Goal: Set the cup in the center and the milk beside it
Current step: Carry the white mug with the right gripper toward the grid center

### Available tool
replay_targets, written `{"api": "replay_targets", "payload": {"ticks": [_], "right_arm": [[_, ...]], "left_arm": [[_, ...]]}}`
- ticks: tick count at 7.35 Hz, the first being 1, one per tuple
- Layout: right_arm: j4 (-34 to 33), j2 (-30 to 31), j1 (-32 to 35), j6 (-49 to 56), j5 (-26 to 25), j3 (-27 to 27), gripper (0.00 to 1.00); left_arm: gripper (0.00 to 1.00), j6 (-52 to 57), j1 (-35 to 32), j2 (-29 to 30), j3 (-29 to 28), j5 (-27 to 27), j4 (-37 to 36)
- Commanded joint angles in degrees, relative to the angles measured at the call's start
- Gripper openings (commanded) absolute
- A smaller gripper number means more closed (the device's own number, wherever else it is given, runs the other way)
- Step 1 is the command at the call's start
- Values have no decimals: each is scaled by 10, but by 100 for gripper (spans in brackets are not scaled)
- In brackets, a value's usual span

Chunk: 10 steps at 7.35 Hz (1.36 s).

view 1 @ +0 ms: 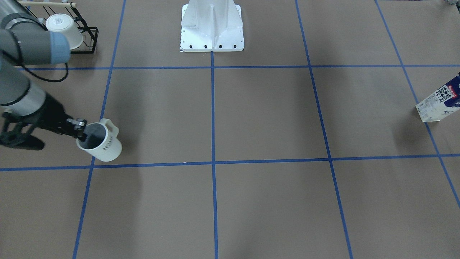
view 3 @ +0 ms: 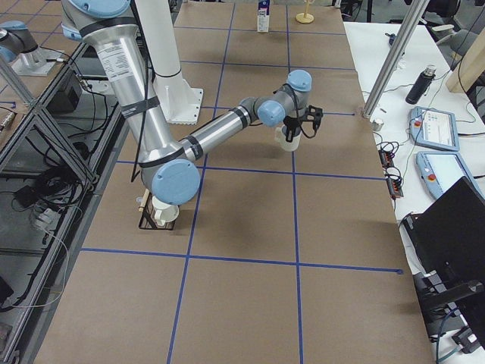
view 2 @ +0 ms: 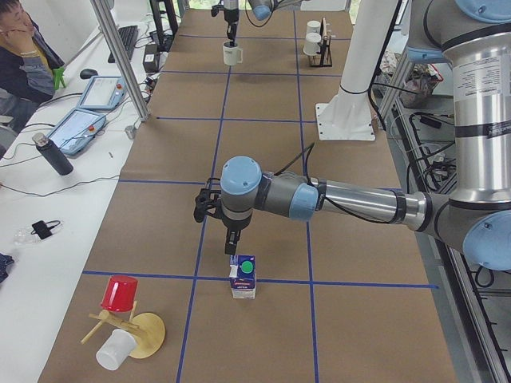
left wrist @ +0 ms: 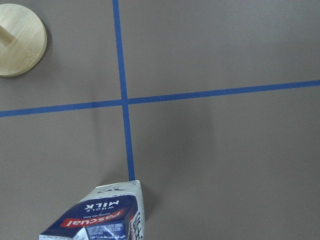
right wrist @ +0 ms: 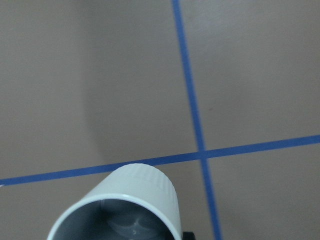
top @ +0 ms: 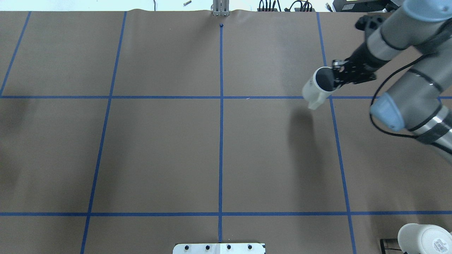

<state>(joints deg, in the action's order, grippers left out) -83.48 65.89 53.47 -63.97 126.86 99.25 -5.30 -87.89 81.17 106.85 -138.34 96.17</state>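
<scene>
My right gripper is going to set the white cup down beside the center crossing, on its pedestal side (view 1: 211, 147). The white cup still hangs upright above the table.
The white cup (top: 319, 88) hangs upright in my right gripper (top: 337, 76), which is shut on its rim, above the table at the robot's right. It also shows in the front view (view 1: 102, 142), with the gripper (view 1: 79, 130) at its rim, and its dark inside fills the bottom of the right wrist view (right wrist: 120, 210). The center crossing (top: 221, 97) is bare, well to the cup's left. The milk carton (view 2: 243, 278) stands upright on a tape line at the robot's left end, and shows in the left wrist view (left wrist: 100, 217). My left gripper (view 2: 230, 239) hovers just above it; I cannot tell if it is open.
A black rack with a white cup (view 1: 64, 30) stands near the right arm's base. The white robot pedestal (view 1: 212, 28) is at the table's back middle. A wooden mug tree with a red cup (view 2: 120, 294) and a white cup (view 2: 116, 349) stands beyond the carton.
</scene>
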Motion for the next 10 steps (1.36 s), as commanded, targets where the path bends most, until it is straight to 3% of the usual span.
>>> {"api": "replay_targets", "payload": {"ticks": [1, 2, 3, 5, 10], "right_arm": [[-23, -114, -105, -165, -66, -18, 0], [-56, -169, -136, -186, -103, -53, 0], [-64, -183, -145, -191, -107, -65, 0], [-58, -242, -160, -235, -109, -144, 0], [-16, -245, -169, -231, -113, -192, 0]], "left_arm": [[98, 0, 0, 0, 3, -1, 2], [98, -1, 0, 0, 2, -1, 2], [98, -1, 0, 0, -1, 0, 3], [98, -2, 0, 0, 4, 0, 3], [98, -3, 0, 1, 5, 0, 3]]}}
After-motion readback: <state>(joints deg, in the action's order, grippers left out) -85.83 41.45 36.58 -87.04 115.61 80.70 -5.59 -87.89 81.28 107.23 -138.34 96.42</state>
